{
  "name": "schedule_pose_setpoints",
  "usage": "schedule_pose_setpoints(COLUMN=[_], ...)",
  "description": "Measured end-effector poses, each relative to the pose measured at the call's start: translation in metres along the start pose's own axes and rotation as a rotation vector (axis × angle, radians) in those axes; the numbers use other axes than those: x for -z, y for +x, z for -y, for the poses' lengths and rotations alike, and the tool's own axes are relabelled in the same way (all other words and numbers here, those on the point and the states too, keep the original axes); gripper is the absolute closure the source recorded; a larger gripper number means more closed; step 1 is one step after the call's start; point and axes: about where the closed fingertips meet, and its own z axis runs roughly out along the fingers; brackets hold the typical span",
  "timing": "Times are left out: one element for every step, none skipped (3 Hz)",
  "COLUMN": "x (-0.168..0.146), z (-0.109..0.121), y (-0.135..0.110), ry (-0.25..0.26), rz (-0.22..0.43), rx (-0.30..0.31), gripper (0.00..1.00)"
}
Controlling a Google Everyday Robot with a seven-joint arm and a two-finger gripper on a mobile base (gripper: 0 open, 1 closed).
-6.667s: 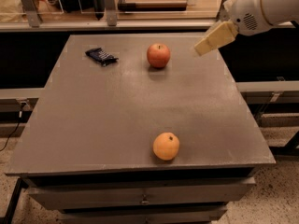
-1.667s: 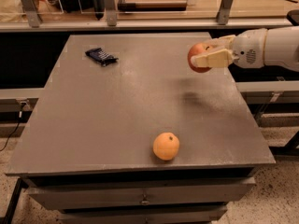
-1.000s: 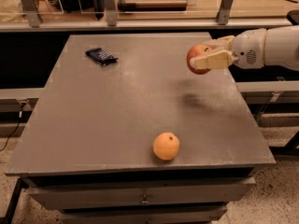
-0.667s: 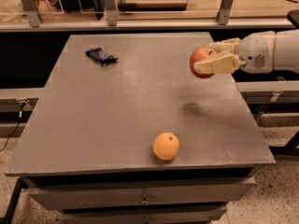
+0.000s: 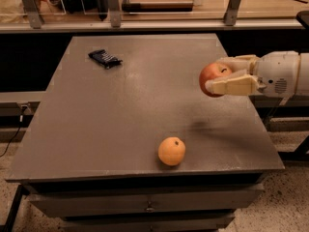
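Next, I let go of the red apple on the grey table point(image 5: 206, 137) close beside the orange, toward the white arm's side.
A red apple point(image 5: 211, 76) hangs in the air above the right side of the grey table point(image 5: 120, 115), with my gripper point(image 5: 217, 75) shut on it. The cream fingers point(image 5: 231, 85) clasp the apple from the right, one in front and one behind it. The white arm reaches in from the right edge of the view. The apple's shadow falls on the table below it. An orange point(image 5: 171, 151) rests near the table's front edge, below and left of the gripper.
A small dark blue packet point(image 5: 105, 58) lies at the table's back left. Behind the table runs a rail with metal posts and a glass front. The table's right edge lies under the arm, and drawers sit below the front edge.
The gripper took the apple from the table's back middle and lifted it to the right. Over the last second it has drifted slightly right and down with the apple.
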Motion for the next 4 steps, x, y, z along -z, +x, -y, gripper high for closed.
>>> schedule_pose_setpoints(x=[0.007,0.016,0.023,0.023], z=[-0.022,-0.042,-0.083,-0.087], y=[0.011,0.020,0.032,0.034], ry=[-0.010,-0.026,-0.074,-0.079], rz=[0.007,-0.010,-0.066,-0.071], rx=[-0.005,0.005,0.031,0.030], gripper=[1.00,1.00,1.00,1.00])
